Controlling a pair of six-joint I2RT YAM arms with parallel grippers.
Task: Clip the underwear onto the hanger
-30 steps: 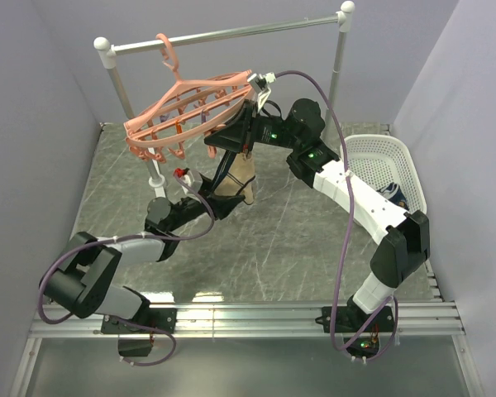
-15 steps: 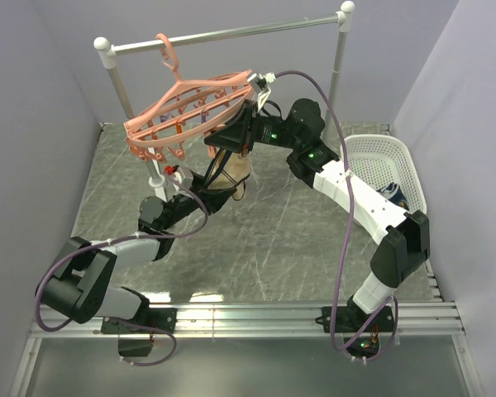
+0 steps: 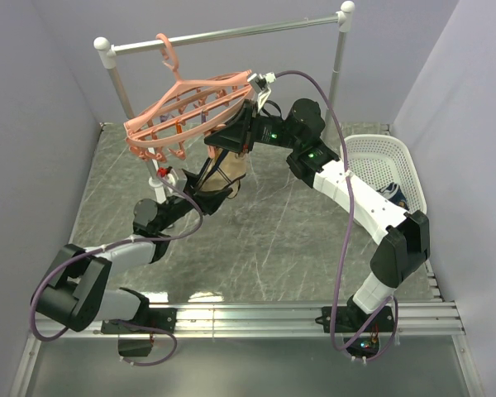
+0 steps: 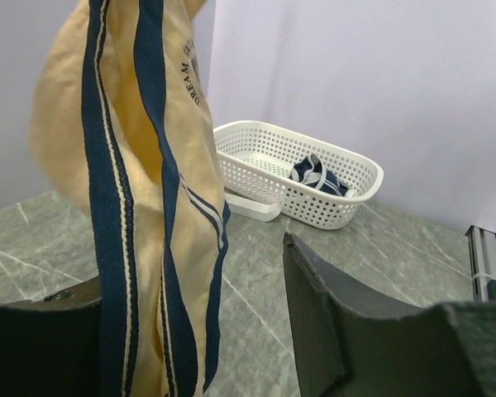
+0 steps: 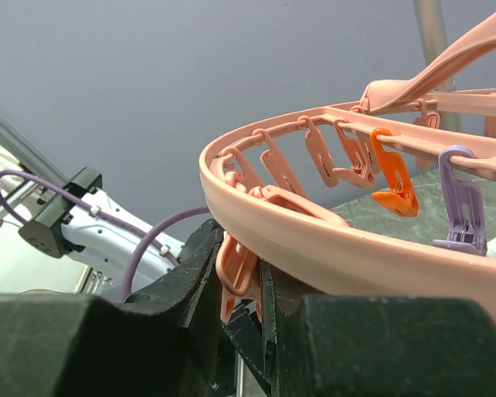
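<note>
The underwear hangs deep between the open fingers of the robot's left gripper, so the robot should back away and pinch just its navy trim point(image 4: 170, 227) before lifting it to the clip.
The salmon-pink round hanger point(image 3: 186, 116) hangs by its hook from the rack bar. My right gripper point(image 3: 234, 136) is at the ring's near right edge, shut on one pink clip point(image 5: 238, 266) under the ring point(image 5: 331, 240). The beige underwear point(image 3: 232, 169) with navy trim hangs just under that spot. In the left wrist view the underwear point(image 4: 132, 190) hangs loose between the part-open jaws of my left gripper point(image 4: 190, 265), close to the left finger. My left gripper point(image 3: 215, 187) is at the underwear's lower edge. Whether the clip grips the fabric is hidden.
The silver-and-white rack point(image 3: 231, 33) stands at the back, its left post behind the hanger. A white perforated basket point(image 3: 372, 142) stands at the right with a navy-and-white garment point(image 3: 394, 192) inside; it also shows in the left wrist view point(image 4: 314, 207). Walls close both sides.
My left arm has swung to the left and its gripper has risen a little. The underwear's lower edge has lifted and bunched. My right gripper and the hanger have not moved.
</note>
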